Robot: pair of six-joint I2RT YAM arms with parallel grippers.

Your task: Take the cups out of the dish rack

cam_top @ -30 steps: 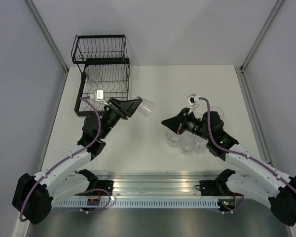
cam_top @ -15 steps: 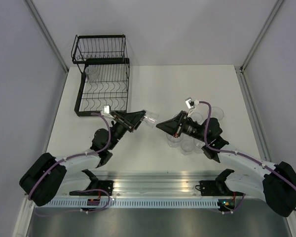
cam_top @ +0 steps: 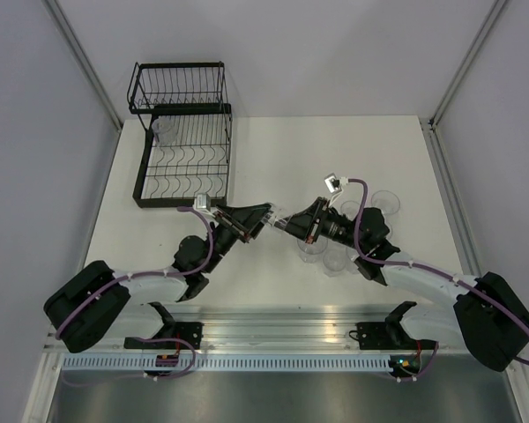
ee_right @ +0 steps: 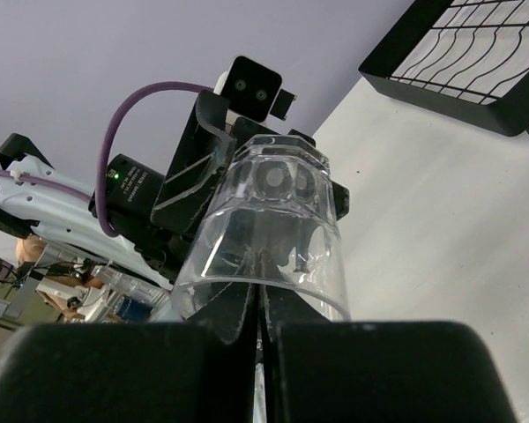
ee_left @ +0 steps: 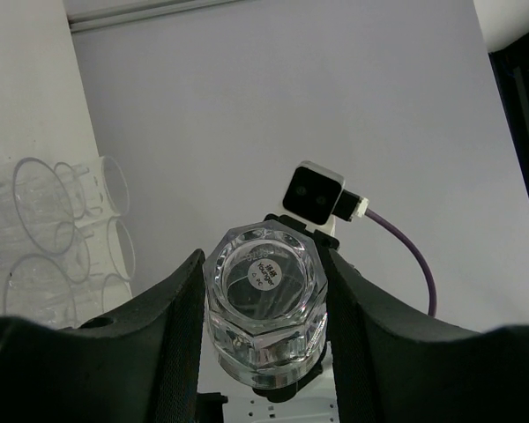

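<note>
The shut fingers of my right gripper are inside the cup's opening, so that gripper should open and pinch the cup's rim (ee_right: 178, 296) before my left gripper opens.
My left gripper (cam_top: 263, 217) is shut on a clear cup (cam_top: 278, 219) held sideways above the table centre. In the left wrist view the cup (ee_left: 263, 304) sits base-first between my fingers (ee_left: 172, 326). My right gripper (cam_top: 291, 225) faces it with its fingers pressed together. In the right wrist view their tips (ee_right: 263, 308) reach into the open mouth of the cup (ee_right: 269, 238). The black wire dish rack (cam_top: 183, 132) stands at the far left, with one clear cup (cam_top: 163, 128) in it. Several cups (cam_top: 335, 251) stand grouped on the table under the right arm.
The rack's black base tray (ee_right: 476, 79) shows at the top right of the right wrist view. The grouped cups (ee_left: 62, 229) show at the left of the left wrist view. Grey walls enclose the white table (cam_top: 273, 159).
Both arms have moved toward each other at the table centre. The left gripper carried the cup rightward and nearer, and the right gripper's shut fingers came up to the cup's mouth.
</note>
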